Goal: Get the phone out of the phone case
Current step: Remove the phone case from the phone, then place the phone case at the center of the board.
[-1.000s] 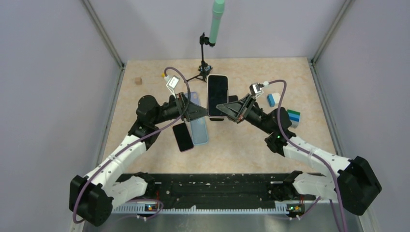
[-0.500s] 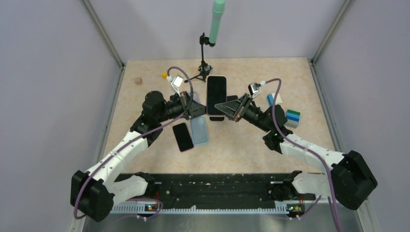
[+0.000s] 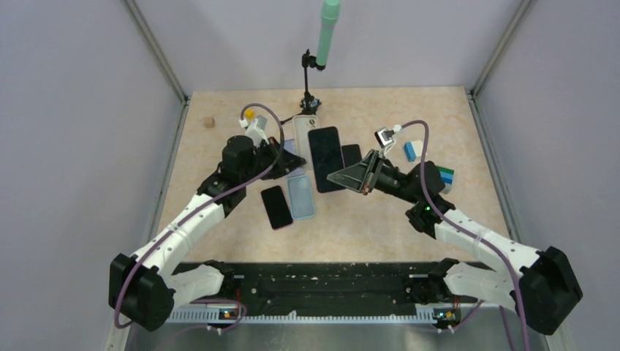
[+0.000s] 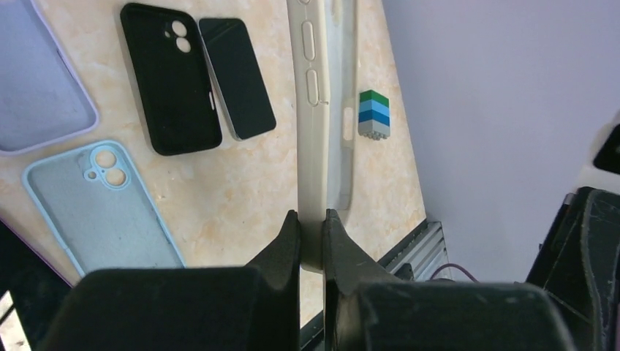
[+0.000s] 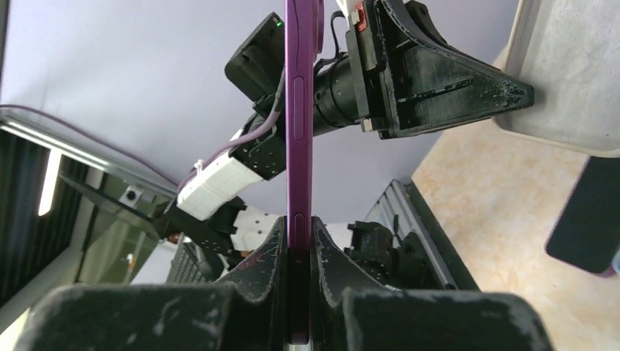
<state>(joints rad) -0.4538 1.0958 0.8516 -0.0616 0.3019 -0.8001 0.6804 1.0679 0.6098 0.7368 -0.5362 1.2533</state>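
Observation:
Next, I set the purple phone on the open table (image 3: 359, 210) in front of the black phone with my right gripper. The phone is now out of its beige case.
The beige phone case (image 3: 300, 133) hangs empty above the table, and my left gripper (image 3: 287, 148) is shut on its near edge. In the left wrist view the phone case (image 4: 314, 110) runs edge-on away from the left gripper (image 4: 313, 227). Just right of it is the phone (image 3: 326, 157), dark screen up and purple along its side, with my right gripper (image 3: 339, 176) shut on its near right edge. Seen from the right wrist, the phone (image 5: 298, 110) stands edge-on in the right gripper (image 5: 298, 238), with the phone case (image 5: 570, 73) off to the right, apart from it.
On the table lie a light blue case (image 3: 301, 197), a small black phone (image 3: 276, 207), a lilac case (image 3: 295, 167) and a black case (image 3: 352, 155). A blue block (image 3: 413, 150) and a stacked block (image 3: 443, 176) sit at the right. A tripod (image 3: 310, 102) stands at the back.
My left gripper has shut on the case's edge and drawn it left and back. The phone has come out of it and moved nearer with the right gripper.

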